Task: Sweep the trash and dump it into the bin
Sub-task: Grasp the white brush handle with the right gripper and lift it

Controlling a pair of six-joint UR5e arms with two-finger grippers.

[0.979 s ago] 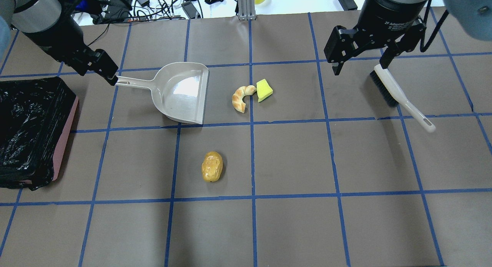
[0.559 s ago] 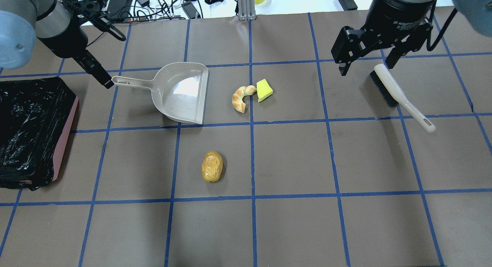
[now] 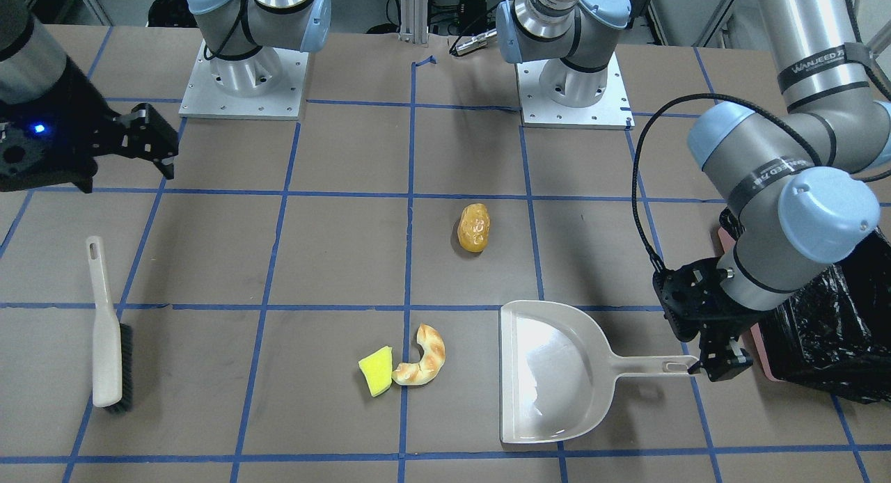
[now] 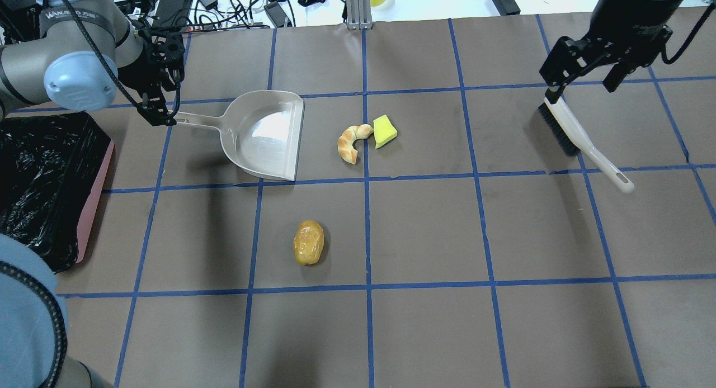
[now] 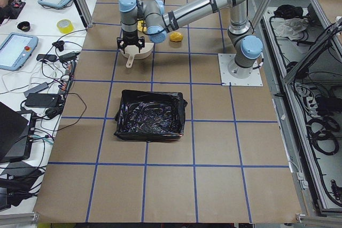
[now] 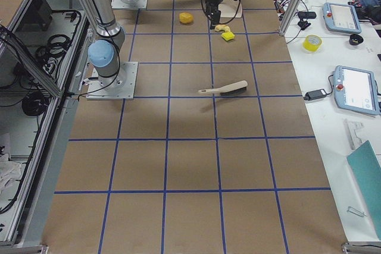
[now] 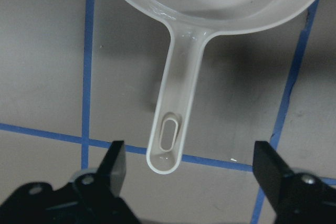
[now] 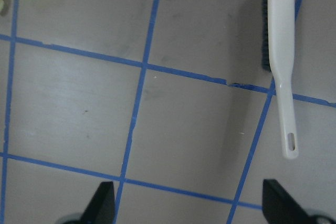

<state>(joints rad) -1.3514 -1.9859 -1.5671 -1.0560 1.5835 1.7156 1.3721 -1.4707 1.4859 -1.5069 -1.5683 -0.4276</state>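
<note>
My right gripper should move over to the white brush next, and there it should close around the middle of its thin handle point(image 3: 99, 271) point(image 8: 285, 117).
The cream dustpan point(image 4: 263, 136) lies open toward the yellow sponge wedge point(image 4: 384, 131) and the croissant piece point(image 4: 351, 142), which touch each other. The golden-brown bun point(image 4: 308, 241) lies alone, nearer the robot. The pink bin point(image 4: 92, 209) with its black bag stands at the left edge. My left gripper point(image 4: 162, 117) is open and empty; in the left wrist view point(image 7: 191, 169) its fingers stand on either side of the dustpan handle's end point(image 7: 168, 145). My right gripper point(image 4: 582, 83) is open and empty, high up and short of the end of the white brush's handle point(image 4: 582, 139).
The brush lies flat on the brown paper at the far right, with its bristles toward the middle of the table. Blue tape lines grid the table. Cables and chargers lie past the far edge. The bin point(image 5: 151, 116) stands to the left of the dustpan.
My left arm has swung round, and its gripper now stands over the handle's end. My right gripper has moved right and slightly down, toward the end of the brush handle. Nothing on the table has moved.
</note>
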